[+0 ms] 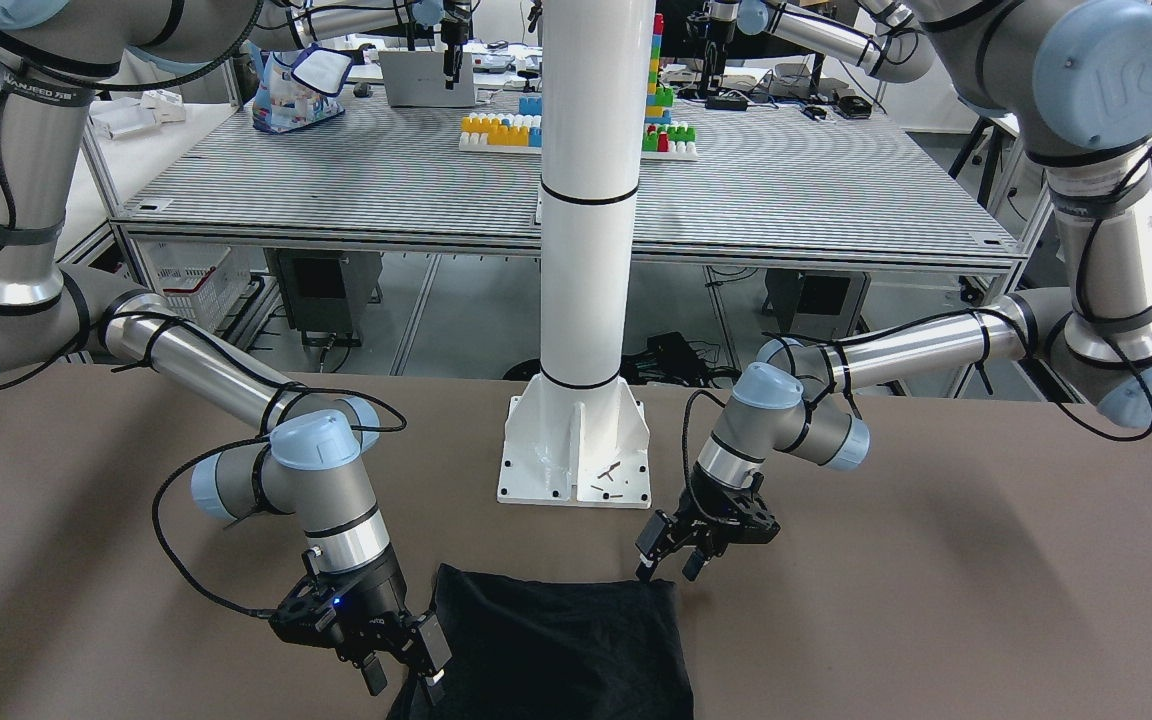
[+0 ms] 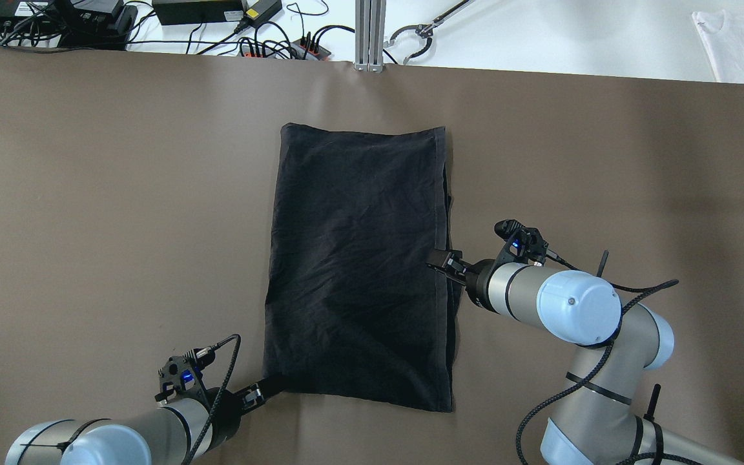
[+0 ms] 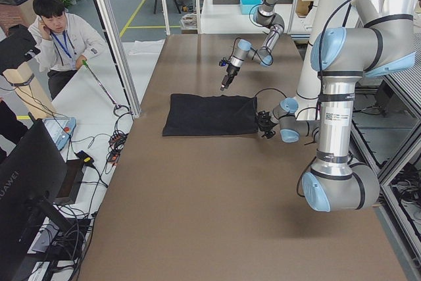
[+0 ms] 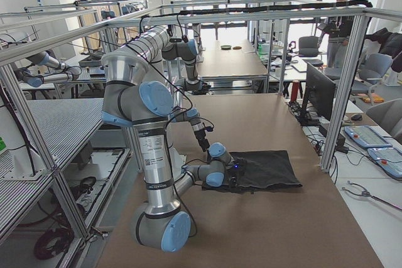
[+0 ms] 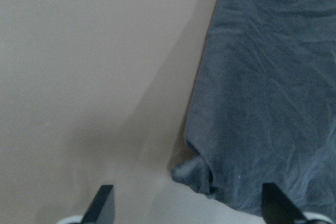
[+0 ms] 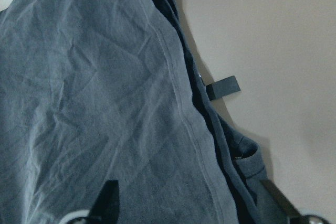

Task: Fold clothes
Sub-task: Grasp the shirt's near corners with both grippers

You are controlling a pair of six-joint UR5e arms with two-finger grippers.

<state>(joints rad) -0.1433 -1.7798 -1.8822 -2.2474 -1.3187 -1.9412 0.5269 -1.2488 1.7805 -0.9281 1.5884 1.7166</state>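
The left gripper has only the cloth's bunched corner tip between its open fingers, so it should reach further in and pinch the fuller cloth [image 5: 218, 150] behind the tip.
The clothes [image 2: 359, 265] are one black garment lying flat as a tall rectangle mid-table, also seen in the front view [image 1: 561, 645]. My left gripper [image 2: 267, 387] sits low at its near left corner. It is open in the left wrist view, the bunched corner [image 5: 195, 171] lying between its fingers [image 5: 105, 205]. My right gripper [image 2: 444, 265] is at the middle of the garment's right edge. It is open too, straddling the layered hem [image 6: 210, 145]. A small dark tag [image 6: 223, 86] sticks out from that edge.
The white pillar [image 1: 586, 200] and its base plate [image 1: 576, 450] stand at the robot's side of the table. Cables and power bricks [image 2: 217, 26] lie beyond the far edge, with a white cloth [image 2: 740, 35] at the far right. A person [image 3: 62, 37] sits beyond the table.
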